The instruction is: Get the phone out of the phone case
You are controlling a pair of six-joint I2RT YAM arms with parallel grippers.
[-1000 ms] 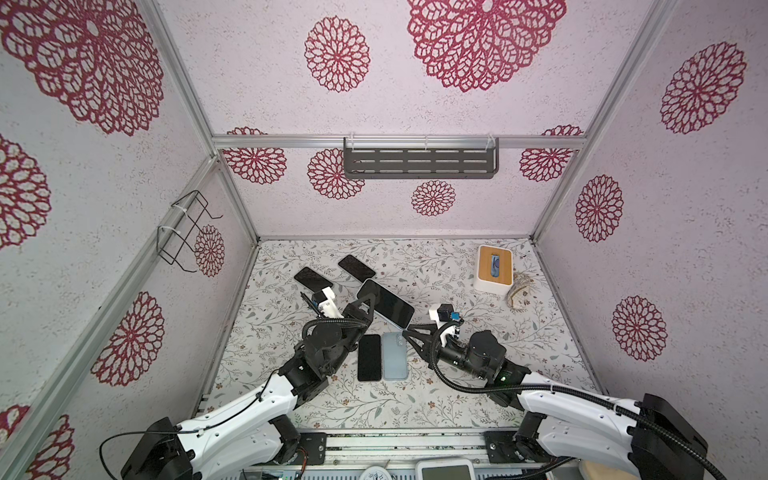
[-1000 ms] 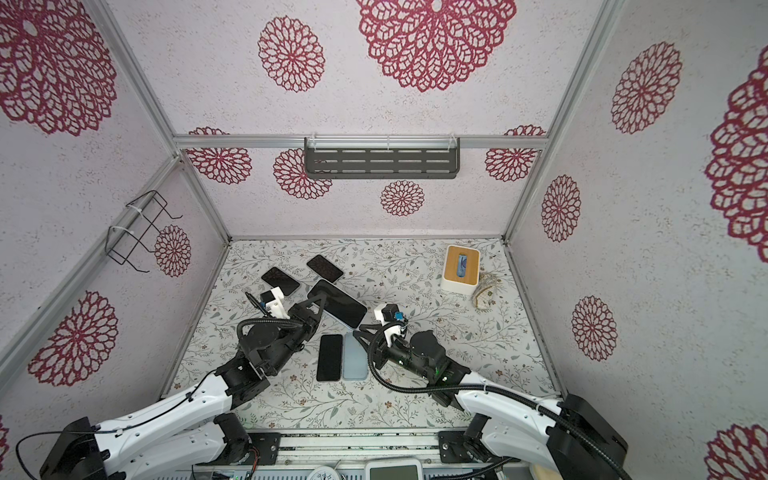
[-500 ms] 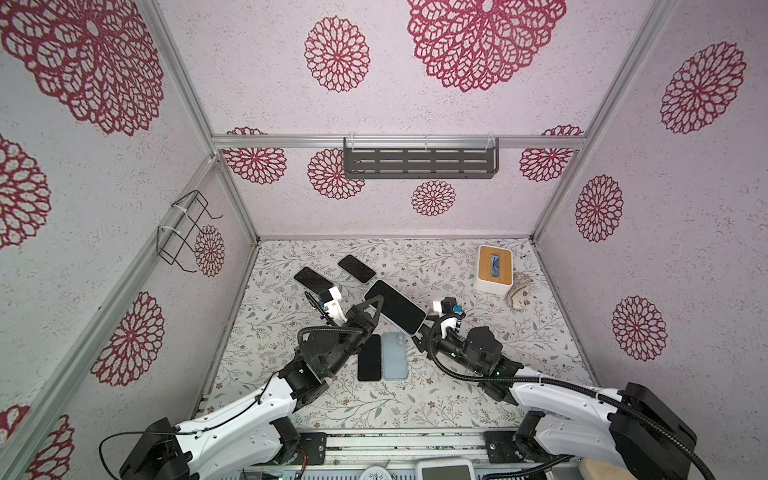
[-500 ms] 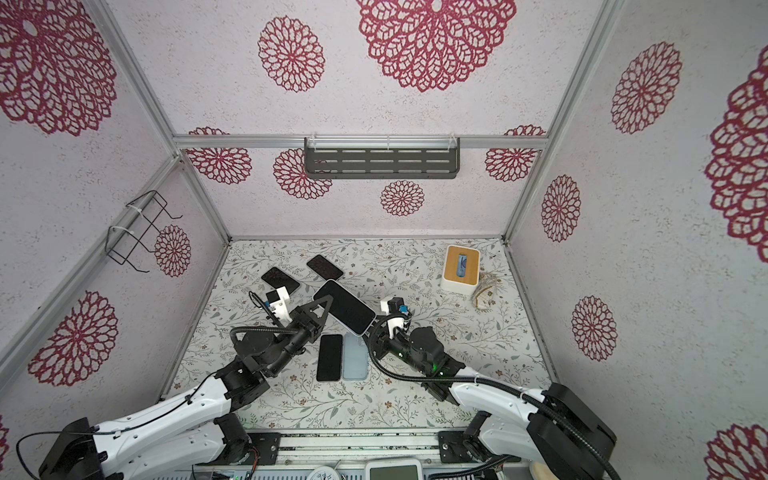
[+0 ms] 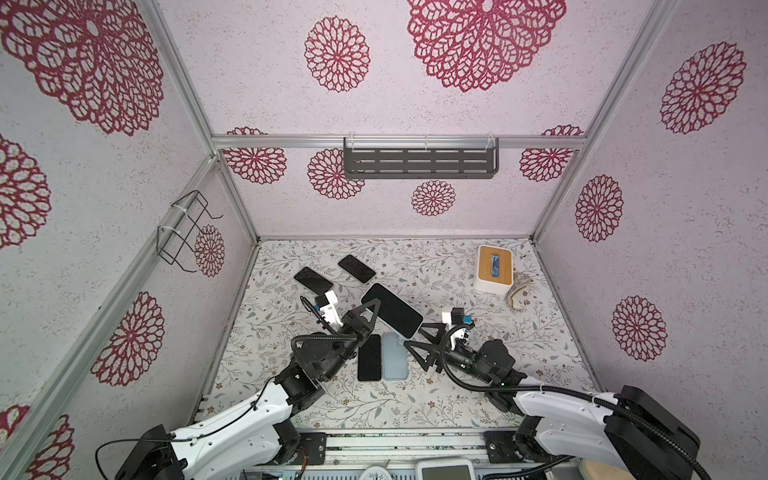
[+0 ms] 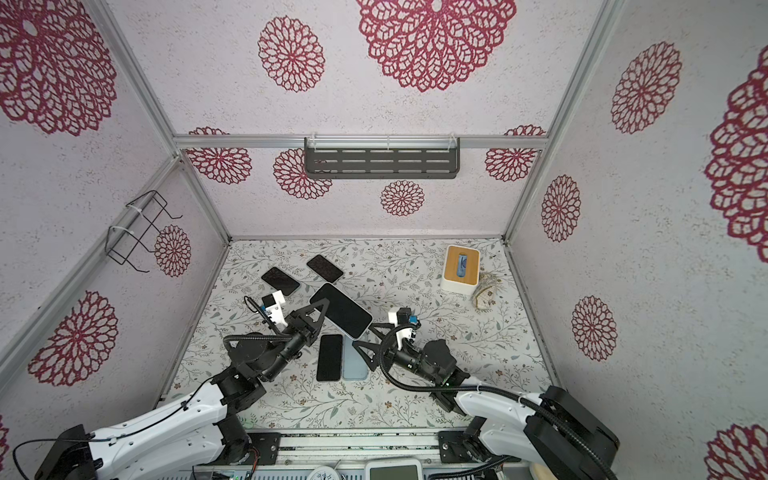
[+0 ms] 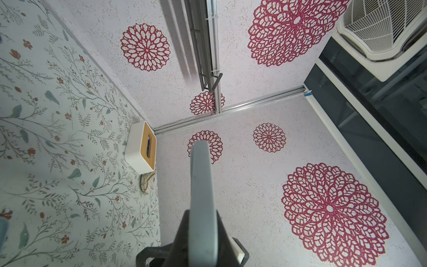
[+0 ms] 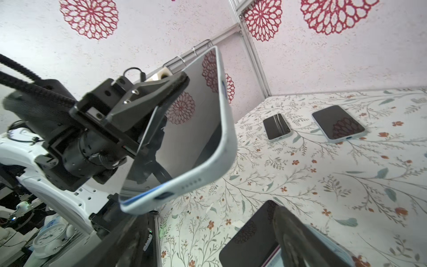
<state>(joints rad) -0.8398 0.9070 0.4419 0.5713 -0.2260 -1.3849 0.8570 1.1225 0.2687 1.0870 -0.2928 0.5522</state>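
Observation:
The phone's blue edge is clear of the phone case only at the phone's near corner. My right gripper should pinch the phone case's edge [image 8: 132, 207] there and peel it down.
The phone [image 5: 390, 309] [image 6: 340, 309], dark screen up, sits in a light blue phone case and is held tilted above the table. My left gripper [image 5: 365, 316] [image 6: 318, 313] is shut on its long side. In the left wrist view the phone case [image 7: 201, 180] runs edge-on out of the shut left gripper [image 7: 203, 215]. In the right wrist view a thin blue edge shows between screen and phone case [image 8: 221, 166] at the near corner. My right gripper [image 5: 413, 336] [image 6: 365, 334] [image 8: 208, 240] stands open just off that end, holding nothing.
On the table below lie a bare black phone [image 5: 369, 357] [image 8: 251, 238] and an empty light blue case [image 5: 394, 356]. Two more cased phones [image 5: 313, 279] [image 5: 356, 269] lie at the back left. A white tissue box [image 5: 494, 270] and a woven coaster [image 5: 519, 293] sit back right.
My right gripper's jaws have spread from nearly shut to wide open beside the phone's lower end. The left gripper keeps its hold, the phone lifted slightly.

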